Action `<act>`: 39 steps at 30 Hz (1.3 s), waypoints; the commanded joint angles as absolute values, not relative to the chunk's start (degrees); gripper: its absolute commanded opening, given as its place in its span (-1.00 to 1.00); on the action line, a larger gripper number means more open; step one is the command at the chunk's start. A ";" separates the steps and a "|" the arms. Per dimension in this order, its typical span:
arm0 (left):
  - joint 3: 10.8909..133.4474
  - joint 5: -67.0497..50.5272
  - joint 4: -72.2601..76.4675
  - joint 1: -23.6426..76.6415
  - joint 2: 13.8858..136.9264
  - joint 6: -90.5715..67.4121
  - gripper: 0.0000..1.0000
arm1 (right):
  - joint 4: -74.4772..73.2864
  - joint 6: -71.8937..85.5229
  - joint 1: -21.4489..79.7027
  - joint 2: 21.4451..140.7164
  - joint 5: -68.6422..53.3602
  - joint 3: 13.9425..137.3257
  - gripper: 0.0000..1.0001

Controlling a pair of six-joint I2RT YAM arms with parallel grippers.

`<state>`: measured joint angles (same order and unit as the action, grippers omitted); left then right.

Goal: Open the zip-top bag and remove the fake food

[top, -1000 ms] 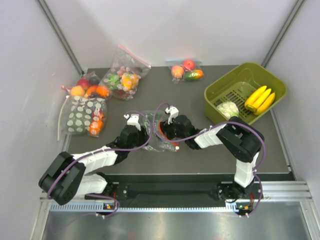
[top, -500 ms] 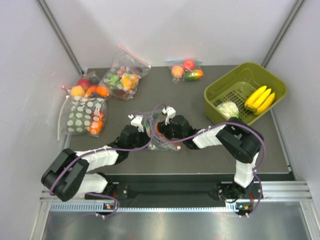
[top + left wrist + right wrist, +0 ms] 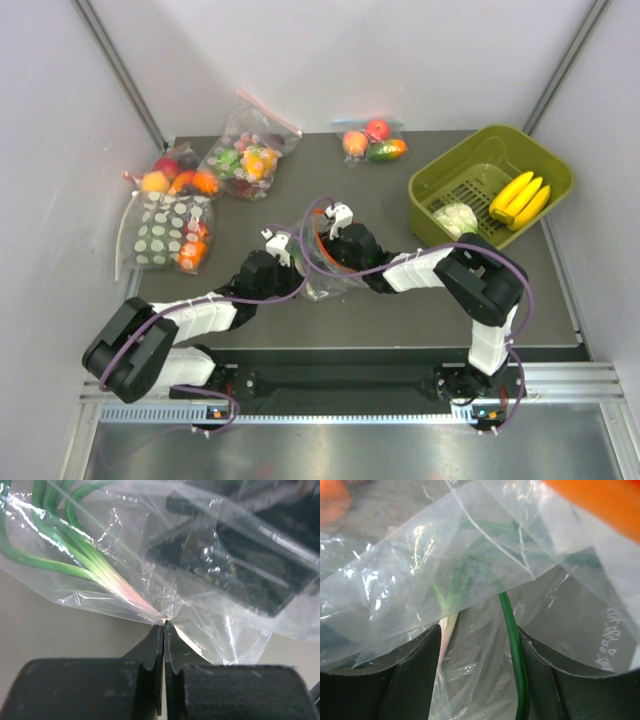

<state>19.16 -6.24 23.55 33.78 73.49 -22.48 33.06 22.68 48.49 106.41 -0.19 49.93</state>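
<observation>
Next, I pull the stalks out by a green end (image 3: 509,619) with my right gripper, because the stalks' pale base lies deep in the bag by my left gripper.
The clear zip-top bag (image 3: 318,282) lies crumpled at the table's middle between both grippers, its red-orange zip strip (image 3: 600,500) bunched up. My left gripper (image 3: 164,624) is shut, pinching a fold of the bag's film (image 3: 210,605). My right gripper (image 3: 479,627) stands open with bag film and long green stalks (image 3: 512,635) with a pale pink base between its fingers. Those stalks (image 3: 60,562) show through the plastic in the left wrist view. Yellow bananas (image 3: 520,197) and a pale leafy head (image 3: 457,217) lie in the green basket (image 3: 440,180) at the right.
A white-dotted bag (image 3: 165,235) and loose-looking fruit (image 3: 175,178) sit at the far left. A clear bag of multicolour pieces (image 3: 245,155) and a small bag of fruit (image 3: 372,142) lie along the back. White walls close in on both sides.
My left gripper has closed onto the bag's film. The right gripper's fingers have narrowed a little. The bag is bunched tighter between the two grippers and sits slightly farther back.
</observation>
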 commanded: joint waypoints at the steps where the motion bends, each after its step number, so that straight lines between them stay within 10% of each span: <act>1: 19.07 -8.52 27.51 33.84 72.25 -21.80 -1.00 | 34.63 22.77 46.68 102.75 1.32 51.59 0.15; 12: 19.25 -12.56 26.02 33.92 71.02 -22.06 -1.00 | 37.17 20.83 43.68 102.65 2.64 51.07 0.67; 25: 19.69 -16.08 26.19 35.07 71.81 -21.01 -1.00 | 50.44 28.56 43.33 107.05 0.18 48.60 0.58; 39: 19.25 -12.92 23.82 35.33 69.35 -21.53 -1.00 | 49.04 27.33 43.33 107.40 0.26 47.30 -0.90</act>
